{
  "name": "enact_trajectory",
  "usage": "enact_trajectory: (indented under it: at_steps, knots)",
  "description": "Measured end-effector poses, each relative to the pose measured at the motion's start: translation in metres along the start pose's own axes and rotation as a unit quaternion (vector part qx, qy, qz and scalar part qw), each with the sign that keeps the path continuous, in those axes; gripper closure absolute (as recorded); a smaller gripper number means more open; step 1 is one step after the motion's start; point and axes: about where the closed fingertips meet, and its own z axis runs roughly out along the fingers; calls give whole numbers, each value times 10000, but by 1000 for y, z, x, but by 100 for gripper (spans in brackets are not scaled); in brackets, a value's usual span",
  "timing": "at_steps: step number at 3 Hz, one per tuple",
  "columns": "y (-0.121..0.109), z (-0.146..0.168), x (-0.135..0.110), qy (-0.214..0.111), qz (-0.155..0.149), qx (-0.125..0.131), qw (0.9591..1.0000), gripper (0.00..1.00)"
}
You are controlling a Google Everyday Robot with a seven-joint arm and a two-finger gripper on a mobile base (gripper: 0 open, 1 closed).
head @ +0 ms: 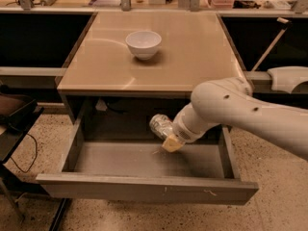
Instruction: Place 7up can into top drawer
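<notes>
My gripper is going to let go of the 7up can on the grey bottom near the middle of the top drawer (158, 139).
The top drawer (144, 190) is pulled out wide from under the tan-topped table (192, 57), its grey floor bare. My gripper (168, 136) reaches in from the right on the white arm and is shut on the 7up can (160, 125). The silvery can lies tilted in the fingers, over the middle-right of the drawer, a little above its floor and just under the table's front edge. The yellowish fingertip (172, 144) shows below the can.
A white bowl (143, 44) stands on the tabletop toward the back left. Dark shelving flanks the table on both sides. A dark chair or cart (14, 114) with a cable sits at the left. A cluttered bench runs along the back.
</notes>
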Motion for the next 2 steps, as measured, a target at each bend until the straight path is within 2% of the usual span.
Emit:
enact_trajectory:
  at_steps: [1, 2]
  knots:
    - [5, 53, -10, 119, -236, -305, 9992, 100]
    - [8, 59, -10, 136, -257, -368, 9989, 100]
